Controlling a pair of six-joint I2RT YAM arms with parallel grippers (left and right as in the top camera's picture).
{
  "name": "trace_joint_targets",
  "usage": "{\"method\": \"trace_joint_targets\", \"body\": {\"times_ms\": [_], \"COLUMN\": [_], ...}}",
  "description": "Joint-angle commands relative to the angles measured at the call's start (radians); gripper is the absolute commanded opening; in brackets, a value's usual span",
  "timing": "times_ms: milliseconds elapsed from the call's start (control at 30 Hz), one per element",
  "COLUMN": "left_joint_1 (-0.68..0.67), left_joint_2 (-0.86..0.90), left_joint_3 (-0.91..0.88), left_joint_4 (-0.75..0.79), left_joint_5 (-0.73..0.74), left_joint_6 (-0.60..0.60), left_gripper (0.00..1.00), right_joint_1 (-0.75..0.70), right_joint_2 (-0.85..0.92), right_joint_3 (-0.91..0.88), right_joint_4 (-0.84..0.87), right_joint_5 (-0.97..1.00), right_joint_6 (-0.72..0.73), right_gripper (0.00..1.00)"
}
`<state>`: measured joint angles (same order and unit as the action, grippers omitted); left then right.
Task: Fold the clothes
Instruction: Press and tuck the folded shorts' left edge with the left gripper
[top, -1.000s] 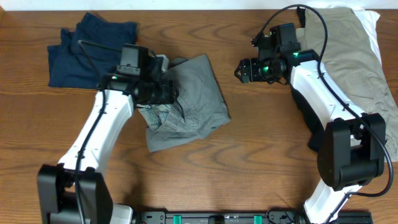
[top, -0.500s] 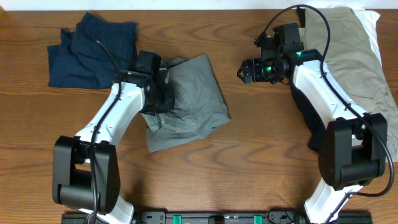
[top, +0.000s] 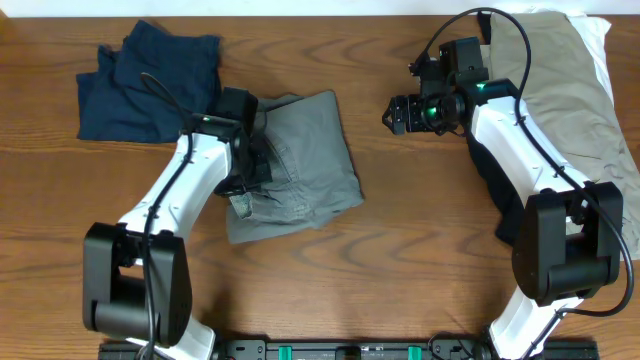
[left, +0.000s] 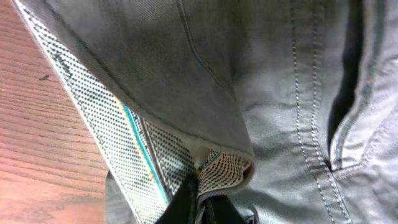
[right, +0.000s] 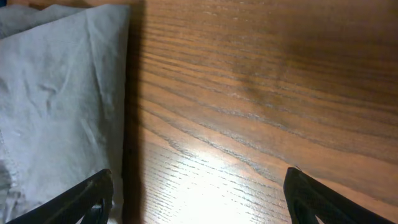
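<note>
My left gripper will open, since it pinches just a thin edge of the waistband, and take the thick grey fold further (left: 177, 106) along before it lifts the shorts.
The grey shorts (top: 305, 165) lie crumpled in the middle of the table. My left gripper (top: 250, 168) is at their left edge, shut on the waistband. In the left wrist view the black fingertips (left: 185, 200) pinch the pale dotted inner waistband (left: 99, 118), with grey outer fabric (left: 280, 93) to the right. My right gripper (top: 393, 113) hovers to the right of the shorts, open, with nothing in it. The right wrist view has that gripper (right: 199, 199) over bare wood, its jaws wide apart, and the shorts' edge (right: 56, 93) at the left.
A navy garment (top: 150, 80) lies bunched at the back left. At the back right a khaki garment (top: 570, 85) lies over a white cloth (top: 598, 30). Something black (top: 492, 185) shows under the right arm.
My left gripper has closed on the shorts' waistband and shifted the shorts slightly toward the front left. The right arm has barely moved.
</note>
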<state>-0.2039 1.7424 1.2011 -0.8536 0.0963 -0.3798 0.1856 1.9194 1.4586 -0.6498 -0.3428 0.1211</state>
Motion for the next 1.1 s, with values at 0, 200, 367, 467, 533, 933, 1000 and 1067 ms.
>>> {"method": "trace_joint_targets", "body": {"times_ms": [0,200,367,467,533,933,1000,1067], "left_joint_1": [0.006,0.006,0.006,0.006,0.006,0.081,0.106,0.122], "left_joint_2": [0.057,0.086,0.085,0.075,0.061,0.004,0.005,0.005], "left_joint_3": [-0.018,-0.018,0.021,0.071,0.1,0.099,0.079,0.066], "left_joint_4": [-0.002,-0.01,-0.093,-0.167,-0.201,-0.084,-0.042,-0.007], "left_joint_5": [-0.035,-0.034,-0.034,-0.033,-0.034,-0.034,-0.034,-0.034], "left_joint_6": [-0.023,-0.022,-0.02,0.0,0.01,0.013,0.035,0.065], "left_gripper": [0.07,0.1,0.48,0.66,0.72,0.77,0.77,0.77], "right_joint_1": [-0.007,-0.007,-0.007,-0.007,-0.007,-0.011,-0.011,-0.011], "right_joint_2": [-0.021,-0.021,-0.021,-0.021,-0.021,-0.021,-0.021,-0.021], "right_joint_3": [0.015,0.015,0.015,0.015,0.015,0.015,0.015,0.015], "right_joint_4": [-0.003,-0.01,-0.012,-0.012,-0.012,-0.016,-0.016,-0.016], "right_joint_5": [0.003,0.002,0.002,0.002,0.003,0.003,0.003,0.003], "right_joint_6": [-0.016,-0.026,-0.027,-0.033,-0.033,-0.076,-0.076,-0.075], "right_gripper": [0.86,0.86,0.88,0.88,0.88,0.89,0.9,0.9]}}
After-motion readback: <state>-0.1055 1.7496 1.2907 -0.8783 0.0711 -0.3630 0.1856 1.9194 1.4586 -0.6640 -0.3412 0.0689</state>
